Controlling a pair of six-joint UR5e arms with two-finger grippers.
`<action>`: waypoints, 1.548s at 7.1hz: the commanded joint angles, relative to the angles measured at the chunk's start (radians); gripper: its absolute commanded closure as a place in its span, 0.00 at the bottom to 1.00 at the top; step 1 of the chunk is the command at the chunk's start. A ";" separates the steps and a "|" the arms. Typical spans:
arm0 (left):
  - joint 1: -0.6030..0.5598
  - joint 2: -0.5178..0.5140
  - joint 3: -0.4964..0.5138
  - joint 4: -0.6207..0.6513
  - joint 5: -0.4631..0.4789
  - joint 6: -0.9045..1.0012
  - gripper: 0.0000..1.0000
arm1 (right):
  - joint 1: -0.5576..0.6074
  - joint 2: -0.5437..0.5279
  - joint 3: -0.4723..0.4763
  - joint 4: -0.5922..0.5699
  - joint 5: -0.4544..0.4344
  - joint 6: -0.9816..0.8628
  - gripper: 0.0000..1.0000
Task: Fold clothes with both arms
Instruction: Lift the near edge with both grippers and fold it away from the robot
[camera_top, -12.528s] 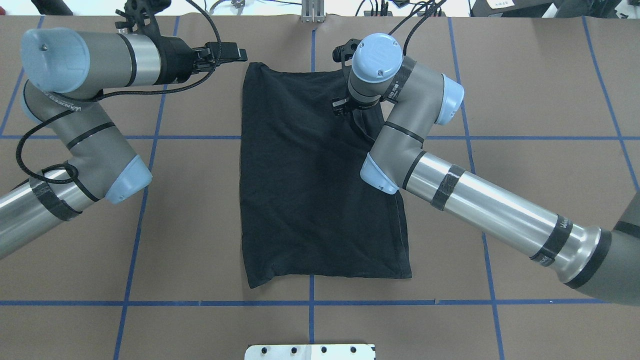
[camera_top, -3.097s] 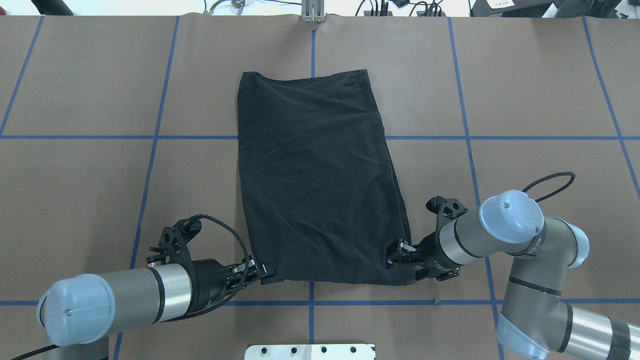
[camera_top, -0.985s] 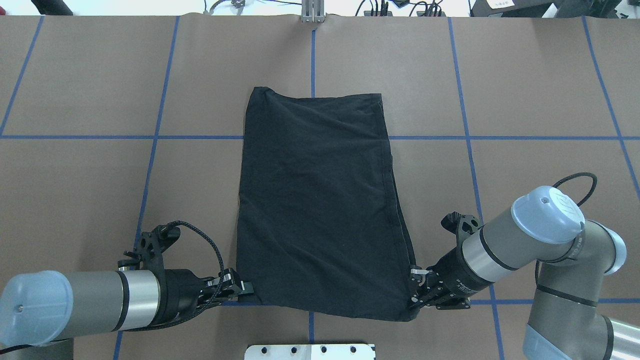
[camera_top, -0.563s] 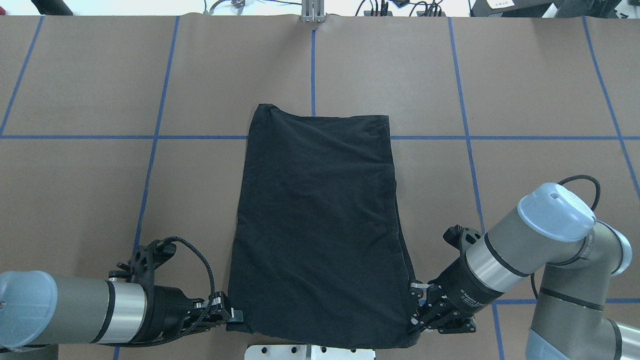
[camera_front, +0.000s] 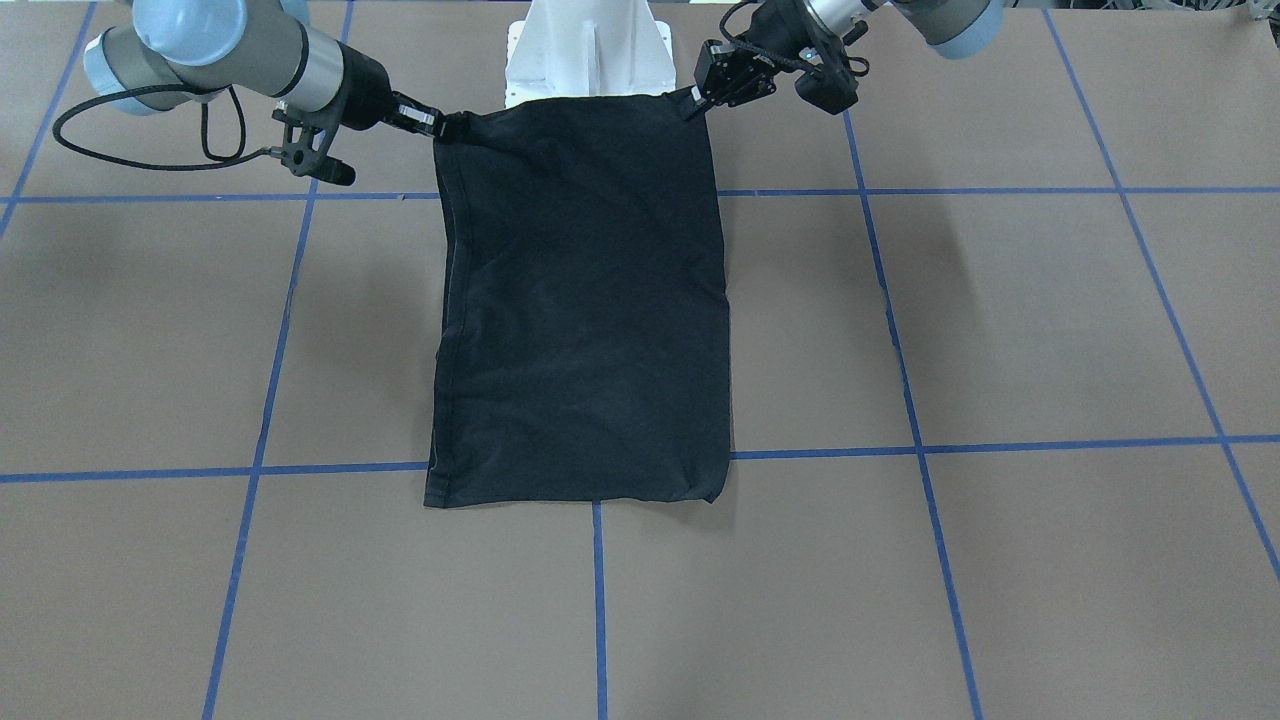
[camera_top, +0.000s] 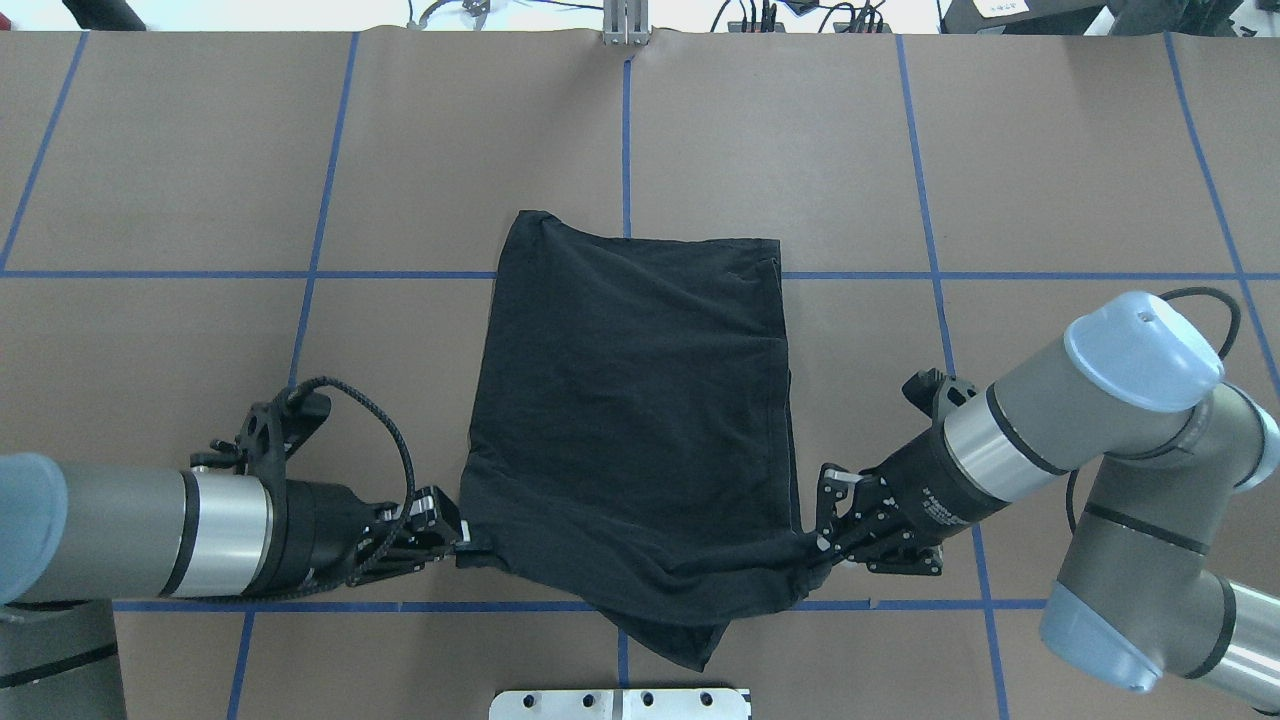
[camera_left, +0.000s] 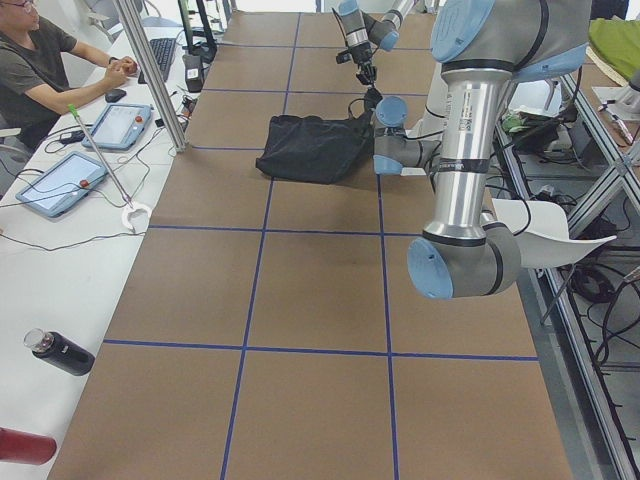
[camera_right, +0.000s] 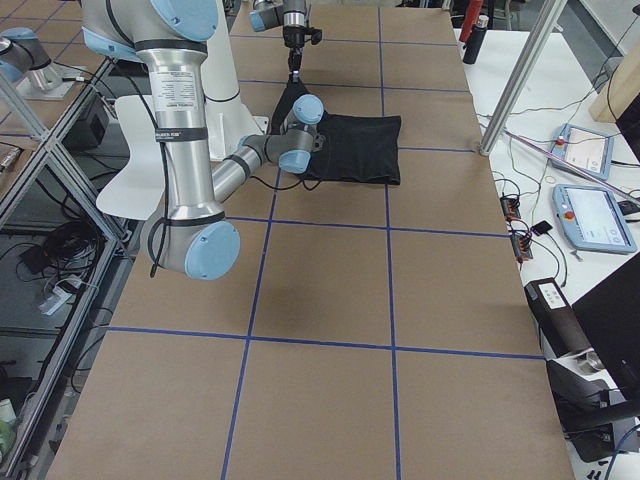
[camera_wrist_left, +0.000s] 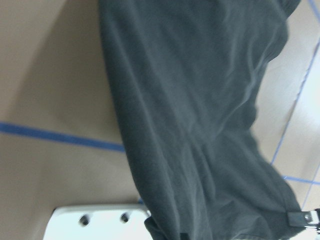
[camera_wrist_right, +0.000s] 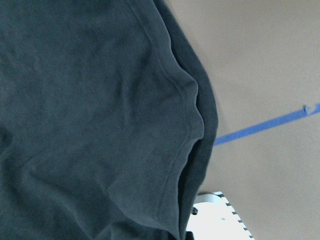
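Next, my left gripper releases the near corner of the black T-shirt at the shirt's far corner on that gripper's side (camera_front: 695, 499).
The black T-shirt (camera_top: 630, 400) lies folded into a tall rectangle on the brown table, plain side up (camera_front: 580, 300). Its far part rests flat. Its near edge is lifted off the table and sags between the two grippers. My left gripper (camera_top: 462, 545) is shut on the near left corner, seen at the upper right in the front-facing view (camera_front: 697, 100). My right gripper (camera_top: 815, 545) is shut on the near right corner (camera_front: 445, 125). Both wrist views are filled with hanging black cloth (camera_wrist_left: 200, 125) (camera_wrist_right: 90, 125).
The white pedestal base (camera_top: 620, 703) sits just under the sagging near edge. Blue tape lines (camera_top: 940, 275) grid the table. In the exterior left view, a person (camera_left: 40, 60) sits at a side bench with tablets (camera_left: 120, 125), a metal post (camera_left: 150, 75) and a black bottle (camera_left: 60, 352).
Both grippers dragged the shirt toward the robot, then rose and moved forward with the near corners. The near edge now hangs slack between them instead of lying stretched flat.
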 joint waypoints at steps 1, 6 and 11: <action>-0.135 -0.125 0.149 0.002 -0.004 0.058 1.00 | 0.101 0.090 -0.091 0.000 -0.029 -0.016 1.00; -0.406 -0.350 0.579 -0.010 -0.093 0.187 1.00 | 0.297 0.351 -0.474 -0.002 -0.031 -0.078 1.00; -0.389 -0.485 0.757 -0.065 -0.082 0.173 1.00 | 0.296 0.385 -0.555 -0.002 -0.088 -0.114 1.00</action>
